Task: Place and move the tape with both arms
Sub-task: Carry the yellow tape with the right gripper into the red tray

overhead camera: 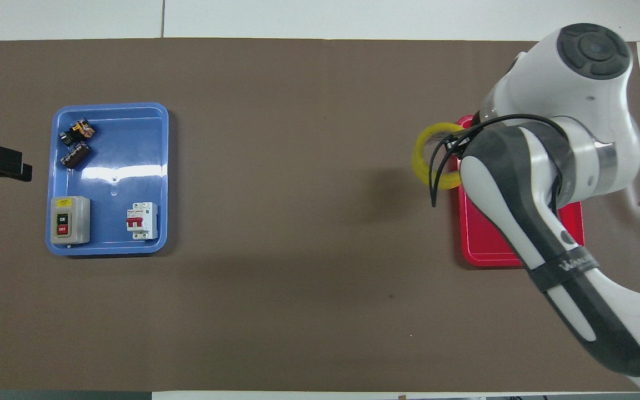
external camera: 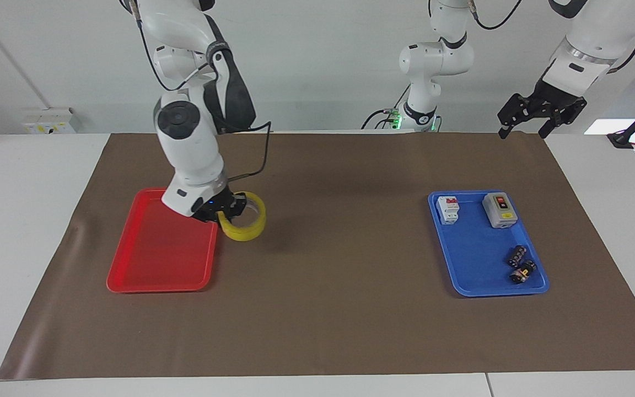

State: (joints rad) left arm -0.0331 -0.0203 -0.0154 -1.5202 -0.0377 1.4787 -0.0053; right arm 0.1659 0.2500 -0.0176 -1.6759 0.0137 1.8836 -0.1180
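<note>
Next, my right gripper needs to carry the yellow tape further over the red tray and lower it, so that it lies flat in the middle of the red tray (overhead camera: 521,192); it's too early to let go.
The yellow tape (external camera: 246,225) is a translucent roll, tilted and held up in the air. My right gripper (external camera: 228,208) is shut on its rim, one finger inside the ring. Together they hang over the edge of the red tray (external camera: 152,259) that faces the table's middle. In the overhead view the tape (overhead camera: 426,161) shows beside the right arm's wrist, which hides most of the gripper and much of the red tray (overhead camera: 486,253). My left gripper (external camera: 538,114) is open and empty, raised high over the left arm's end of the table; it waits there.
A blue tray (external camera: 477,264) toward the left arm's end holds a white circuit breaker (external camera: 448,210), a grey switch box (external camera: 499,210) and small black connectors (external camera: 520,264). A brown mat (external camera: 328,320) covers the table. A smaller white arm (external camera: 425,60) stands at the robots' end.
</note>
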